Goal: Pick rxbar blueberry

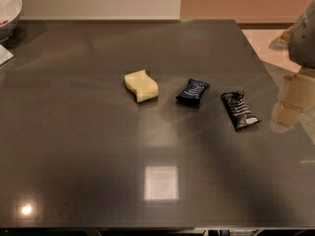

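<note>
I need to move my open right gripper left over the table next, too early to close on the rxbar blueberry (198,83), as the dark blue bar still lies well away from my fingers.
The rxbar blueberry (193,92) is a small dark navy wrapper with pale lettering. It lies flat near the middle of the dark grey table (98,146), between a pale yellow sponge and a black bar wrapper. My open right gripper is at the right edge of the camera view, over the table's right side. It is to the right of the black wrapper and well apart from the rxbar. It holds nothing that I can see.
A pale yellow wavy sponge (141,85) lies left of the rxbar. A longer crinkled black bar wrapper (239,110) lies to its right. A white bowl (9,10) stands at the far left corner. The table's right edge runs close by my right gripper.
</note>
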Action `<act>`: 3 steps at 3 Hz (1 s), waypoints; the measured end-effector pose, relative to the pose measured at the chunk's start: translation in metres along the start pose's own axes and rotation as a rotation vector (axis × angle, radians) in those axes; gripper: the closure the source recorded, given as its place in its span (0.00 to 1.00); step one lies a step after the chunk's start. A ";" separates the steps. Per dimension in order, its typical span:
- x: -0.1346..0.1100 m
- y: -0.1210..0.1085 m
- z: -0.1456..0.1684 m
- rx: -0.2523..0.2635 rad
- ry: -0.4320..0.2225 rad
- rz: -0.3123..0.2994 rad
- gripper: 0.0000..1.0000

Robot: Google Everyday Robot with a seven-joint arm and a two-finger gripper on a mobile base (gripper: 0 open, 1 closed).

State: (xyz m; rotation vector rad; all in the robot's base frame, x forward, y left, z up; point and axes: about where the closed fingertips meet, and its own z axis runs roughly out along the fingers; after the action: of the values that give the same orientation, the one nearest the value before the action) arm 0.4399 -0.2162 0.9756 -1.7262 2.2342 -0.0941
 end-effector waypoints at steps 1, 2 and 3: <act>-0.007 -0.014 0.014 -0.039 -0.002 0.011 0.00; -0.018 -0.035 0.042 -0.081 0.001 0.076 0.00; -0.036 -0.051 0.073 -0.100 0.045 0.186 0.00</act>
State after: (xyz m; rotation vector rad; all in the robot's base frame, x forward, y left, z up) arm 0.5160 -0.1855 0.9262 -1.5695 2.4585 0.0211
